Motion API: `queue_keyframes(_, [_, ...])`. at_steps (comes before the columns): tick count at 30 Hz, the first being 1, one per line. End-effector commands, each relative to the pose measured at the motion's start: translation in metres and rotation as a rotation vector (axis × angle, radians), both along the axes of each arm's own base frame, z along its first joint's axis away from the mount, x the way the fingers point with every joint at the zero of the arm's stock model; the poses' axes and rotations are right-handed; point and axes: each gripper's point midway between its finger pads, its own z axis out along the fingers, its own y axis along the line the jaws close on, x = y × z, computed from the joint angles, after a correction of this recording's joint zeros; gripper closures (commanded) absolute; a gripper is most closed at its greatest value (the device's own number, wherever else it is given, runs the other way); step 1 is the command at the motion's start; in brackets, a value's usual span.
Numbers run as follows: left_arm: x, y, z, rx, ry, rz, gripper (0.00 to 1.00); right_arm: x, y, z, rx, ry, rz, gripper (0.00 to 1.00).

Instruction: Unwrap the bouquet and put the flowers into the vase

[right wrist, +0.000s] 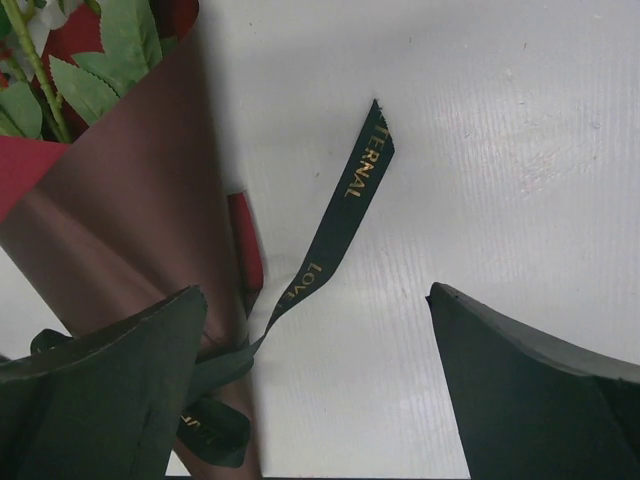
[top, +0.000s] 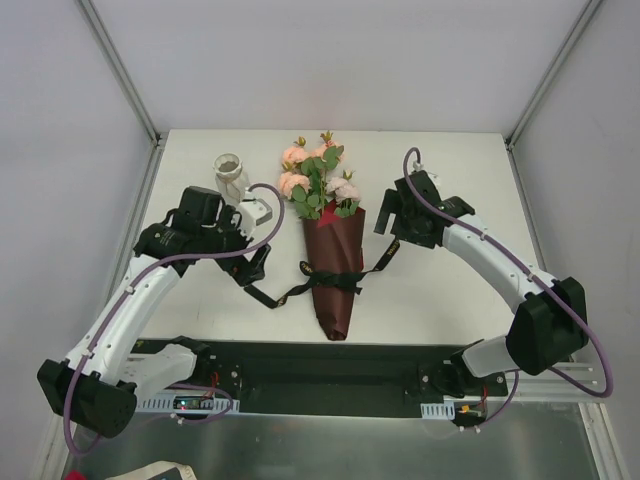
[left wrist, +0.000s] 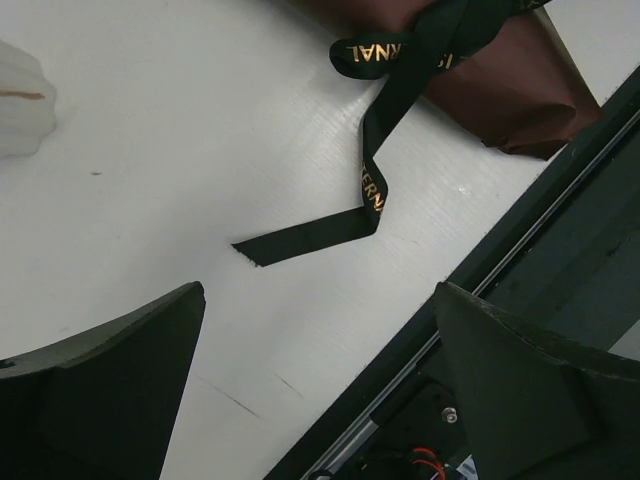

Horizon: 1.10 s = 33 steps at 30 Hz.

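Note:
My left gripper is going to close on the black ribbon's tail (top: pixel 292 292) (left wrist: pixel 370 138) on the side of the vase, near the bow and just off the dark red paper cone.
The bouquet (top: pixel 335 265) lies mid-table, a dark red paper cone (right wrist: pixel 130 200) tied with a black ribbon (top: pixel 336 280), its tip toward the near edge. The flowers (top: pixel 315 175), peach-pink with green leaves (right wrist: pixel 110 50), stick out of its far end. The white vase (top: pixel 230 172) stands at the back left of it; its side shows as vase (left wrist: pixel 18 100). My left gripper (top: pixel 256 268) hangs open left of the cone; the left gripper (left wrist: pixel 320 290) has the left ribbon tail (left wrist: pixel 310 235) just ahead. My right gripper (top: pixel 392 222) is open right of the cone; the right gripper (right wrist: pixel 315 292) holds nothing, the right ribbon tail (right wrist: pixel 345 200) lying ahead of its fingers.
A black rail (top: pixel 330 365) runs along the table's near edge, seen as the rail (left wrist: pixel 540 260) close beside the left gripper. White walls and metal frame posts (top: pixel 125 75) enclose the back and sides. The cone's tip (left wrist: pixel 510 100) lies close to that rail.

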Motion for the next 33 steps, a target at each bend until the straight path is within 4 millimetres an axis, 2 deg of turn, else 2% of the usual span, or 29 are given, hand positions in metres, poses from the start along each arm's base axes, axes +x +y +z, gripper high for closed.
queue_keyframes(1, [-0.005,-0.014,-0.007,0.011,0.01,-0.09,0.01,0.007,0.007,0.009,0.051,-0.032,-0.05,0.03])
queue_keyframes(5, [-0.01,-0.027,-0.025,0.074,0.019,-0.17,0.01,0.002,0.009,-0.012,0.077,0.018,-0.12,0.03])
queue_keyframes(6, [-0.01,-0.03,-0.027,0.075,0.018,-0.182,0.01,-0.005,0.007,-0.026,0.086,0.043,-0.156,0.02])
queue_keyframes(8, [-0.013,-0.038,-0.037,0.097,0.034,-0.221,0.01,-0.004,0.01,-0.034,0.115,0.024,-0.185,0.01])
queue_keyframes(9, [-0.014,-0.04,-0.041,0.113,0.035,-0.24,0.01,-0.011,0.009,-0.046,0.114,0.04,-0.199,0.01])
queue_keyframes(13, [-0.015,-0.048,-0.067,0.173,0.066,-0.302,0.01,-0.015,0.016,-0.062,0.146,0.033,-0.27,0.05])
queue_keyframes(21, [-0.009,-0.074,-0.104,0.219,0.09,-0.378,0.01,-0.01,0.03,-0.067,0.133,0.013,-0.31,0.07])
queue_keyframes(28, [-0.001,-0.083,-0.134,0.272,0.109,-0.406,0.01,-0.007,0.041,-0.087,0.188,0.034,-0.362,0.09])
queue_keyframes(31, [0.001,-0.081,-0.147,0.306,0.113,-0.416,0.01,-0.005,0.048,-0.096,0.21,0.06,-0.377,0.12])
queue_keyframes(33, [0.003,-0.083,-0.153,0.317,0.108,-0.427,0.04,-0.007,0.053,-0.099,0.219,0.076,-0.381,0.14])
